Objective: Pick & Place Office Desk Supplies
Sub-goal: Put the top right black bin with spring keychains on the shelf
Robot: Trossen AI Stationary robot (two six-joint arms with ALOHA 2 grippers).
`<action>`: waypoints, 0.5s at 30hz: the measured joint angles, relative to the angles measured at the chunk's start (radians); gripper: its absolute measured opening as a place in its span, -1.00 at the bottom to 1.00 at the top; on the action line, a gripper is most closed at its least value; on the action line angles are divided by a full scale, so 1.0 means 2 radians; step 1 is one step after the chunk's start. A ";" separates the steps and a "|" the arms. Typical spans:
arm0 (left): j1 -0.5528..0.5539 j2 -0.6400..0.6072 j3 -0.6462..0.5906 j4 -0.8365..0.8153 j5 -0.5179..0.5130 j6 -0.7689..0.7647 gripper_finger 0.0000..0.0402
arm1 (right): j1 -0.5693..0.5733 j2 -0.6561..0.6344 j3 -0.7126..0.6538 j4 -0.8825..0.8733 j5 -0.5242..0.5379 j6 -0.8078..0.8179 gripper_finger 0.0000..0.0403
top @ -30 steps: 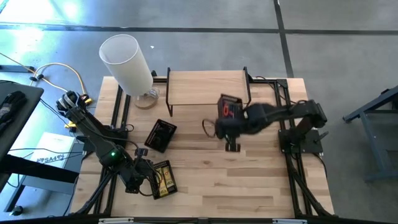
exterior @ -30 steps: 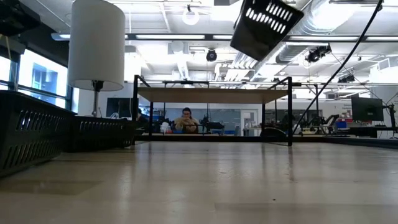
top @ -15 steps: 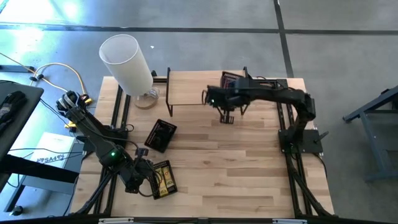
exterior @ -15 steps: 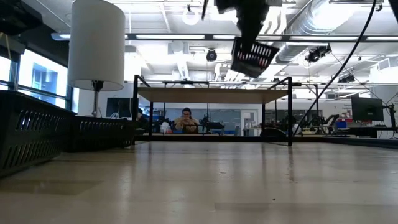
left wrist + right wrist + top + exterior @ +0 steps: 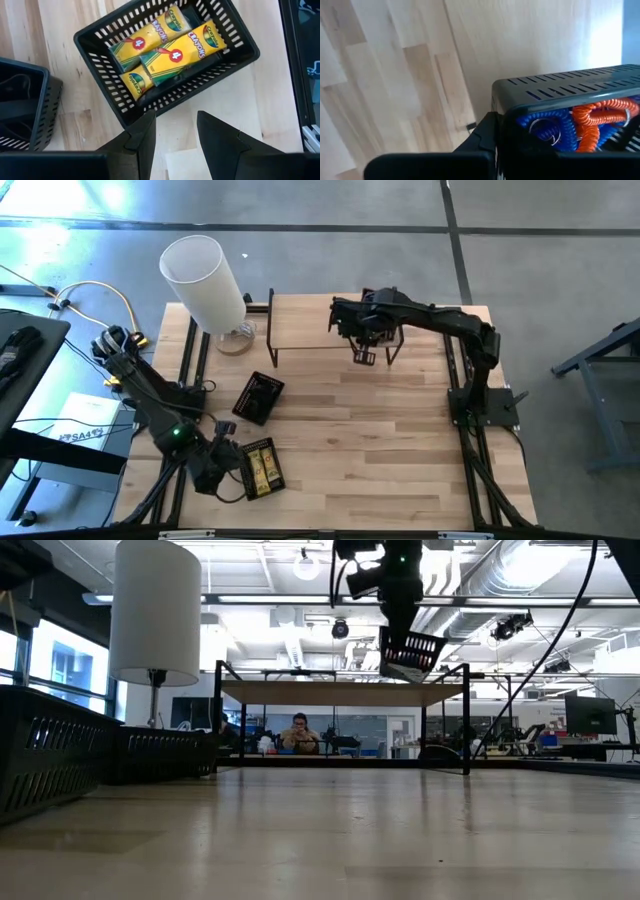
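The fingers of my left gripper will close on the near short side's rim [image 5: 266, 493] [image 5: 246, 32] of the black basket with the yellow crayon packets.
My right gripper [image 5: 399, 626] is shut on a black mesh basket [image 5: 411, 649] and holds it in the air above the raised wooden shelf [image 5: 325, 322] at the table's far side. Blue and orange coiled bands [image 5: 580, 122] lie inside this basket [image 5: 555, 95]. My left gripper [image 5: 175, 135] is open near the table's near left corner [image 5: 212, 468]. It hovers beside a second black basket [image 5: 165, 55] that rests on its bottom on the table and holds yellow crayon packets [image 5: 177, 52]. My right gripper comes from above and has the basket by its upper rim [image 5: 396, 635]. The basket is lifted clear and hangs tilted below the fingers. In the right wrist view one finger [image 5: 485, 137] lies against the outside of the basket's wall; the other finger is hidden.
A third black basket [image 5: 259, 397] stands on the table left of the middle. A big white cylinder lamp [image 5: 205, 280] stands at the far left corner. The shelf's black frame legs [image 5: 467, 720] rise at the far side. A person sits in the room behind.
My right arm has carried the basket from above the table's middle toward the far edge and over the shelf, lowering it and turning it; it stays lifted and tilted. My left gripper has drawn back a little toward the near left corner.
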 joint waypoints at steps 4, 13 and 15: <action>-0.015 0.000 0.000 0.000 -0.014 -0.001 -0.31 | -0.001 0.000 0.000 0.000 -0.014 0.001 -0.99; -0.031 0.000 0.000 0.000 -0.027 -0.009 -0.31 | -0.011 0.000 -0.012 0.003 0.006 0.017 -0.99; -0.031 0.000 0.000 0.000 -0.027 -0.014 -0.31 | -0.015 0.000 -0.012 0.003 -0.006 0.028 -0.99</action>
